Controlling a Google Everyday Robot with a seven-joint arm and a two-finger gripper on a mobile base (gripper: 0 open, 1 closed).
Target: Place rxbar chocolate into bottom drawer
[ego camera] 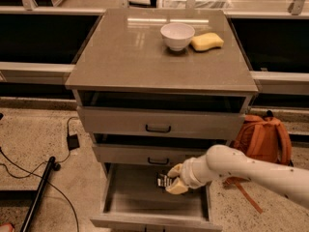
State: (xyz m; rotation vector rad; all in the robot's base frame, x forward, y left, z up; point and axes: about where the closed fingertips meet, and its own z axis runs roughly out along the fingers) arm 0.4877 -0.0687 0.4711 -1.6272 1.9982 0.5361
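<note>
Next, I let go of the rxbar chocolate, still held above the drawer floor, with my gripper on the bottom drawer's grey bottom (167, 204), close to the middle of that drawer's front panel.
The bottom drawer (145, 204) of the grey cabinet is pulled open, its plain grey floor showing. My gripper (170, 183), at the end of the white arm coming in from the right, is over the drawer's right half, just below the middle drawer's front. It is shut on the rxbar chocolate (162, 181), a small black-wrapped bar with pale lettering that sticks out to the left of the fingers (175, 186). The bar is above the drawer floor, not resting on it.
A white bowl (177, 35) and a yellow sponge (206, 41) sit on the cabinet top at the back right. The two upper drawers (159, 124) are closed. An orange backpack (263, 141) leans to the cabinet's right. Cables (29, 168) lie on the floor to the left.
</note>
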